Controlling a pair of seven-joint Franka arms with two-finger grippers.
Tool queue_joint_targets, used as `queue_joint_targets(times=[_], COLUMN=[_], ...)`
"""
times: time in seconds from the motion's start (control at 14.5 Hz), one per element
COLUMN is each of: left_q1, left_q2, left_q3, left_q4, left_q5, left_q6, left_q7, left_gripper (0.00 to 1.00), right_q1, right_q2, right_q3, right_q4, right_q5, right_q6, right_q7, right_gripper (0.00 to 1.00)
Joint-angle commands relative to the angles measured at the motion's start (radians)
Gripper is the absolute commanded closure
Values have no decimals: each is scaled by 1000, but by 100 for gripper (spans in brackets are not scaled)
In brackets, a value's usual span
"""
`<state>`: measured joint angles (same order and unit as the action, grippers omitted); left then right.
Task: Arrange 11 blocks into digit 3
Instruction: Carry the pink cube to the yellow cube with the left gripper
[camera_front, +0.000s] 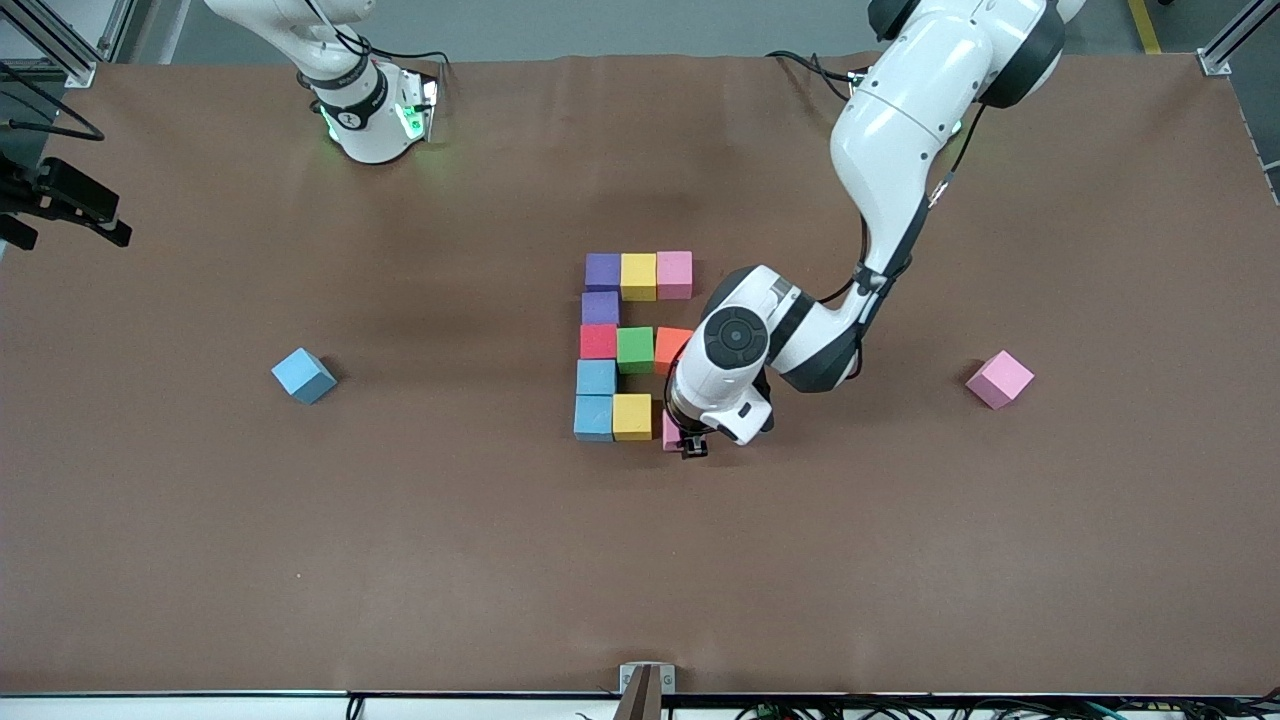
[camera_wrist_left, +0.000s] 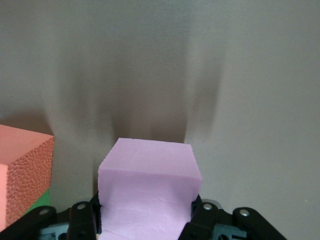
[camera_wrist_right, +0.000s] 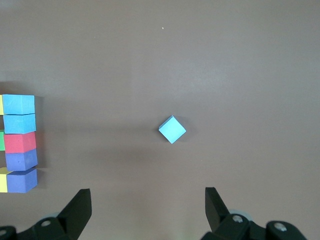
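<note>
My left gripper will release the pink block against the yellow cube (camera_front: 669, 422) (camera_wrist_left: 146, 217) at the end nearest the front camera.
The figure of coloured cubes (camera_front: 630, 345) lies mid-table: purple, yellow and pink in the bar nearest the robots, a purple link, a red, green (camera_front: 635, 350) and orange (camera_front: 670, 347) bar, a blue link, then blue and yellow (camera_front: 632, 416). My left gripper (camera_front: 690, 440) is shut on a pink block (camera_front: 670, 432), low beside that yellow cube. In the left wrist view the pink block (camera_wrist_left: 150, 190) fills the jaws, with the orange cube (camera_wrist_left: 25, 170) beside it. My right gripper (camera_wrist_right: 147, 210) is open and empty, high over a loose light blue block (camera_wrist_right: 172, 129).
The loose light blue block (camera_front: 304, 376) lies toward the right arm's end of the table. A loose pink block (camera_front: 999, 379) lies toward the left arm's end. The brown table (camera_front: 640, 560) is bare nearer the front camera.
</note>
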<state>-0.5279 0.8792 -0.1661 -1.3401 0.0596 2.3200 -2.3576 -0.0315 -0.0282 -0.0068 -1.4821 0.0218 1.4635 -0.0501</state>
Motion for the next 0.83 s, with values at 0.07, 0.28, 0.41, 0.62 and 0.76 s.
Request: queue_joint_targets(times=[0.07, 0.28, 0.41, 0.62, 0.76], left_q1=[-23, -38, -38, -46, -50], left_q2=[15, 21, 27, 37, 37], left_q3=[19, 19, 20, 22, 23], left_q4=[25, 28, 29, 30, 30], left_q5=[-7, -7, -6, -6, -4], left_q6=[-1, 5, 16, 39, 38], left_q7=[-34, -49, -49, -49, -48], left_gripper=[96, 96, 96, 96, 96], right_q1=[-2, -1, 4, 1, 2], right_q2=[4, 4, 4, 4, 4], right_q3=[5, 5, 5, 5, 5], right_q4=[11, 11, 11, 11, 11], right_q5=[-10, -10, -10, -10, -10], right_q6=[-9, -9, -9, -8, -9], right_q7=[-7, -5, -5, -5, -5], right_gripper=[0, 0, 0, 0, 0])
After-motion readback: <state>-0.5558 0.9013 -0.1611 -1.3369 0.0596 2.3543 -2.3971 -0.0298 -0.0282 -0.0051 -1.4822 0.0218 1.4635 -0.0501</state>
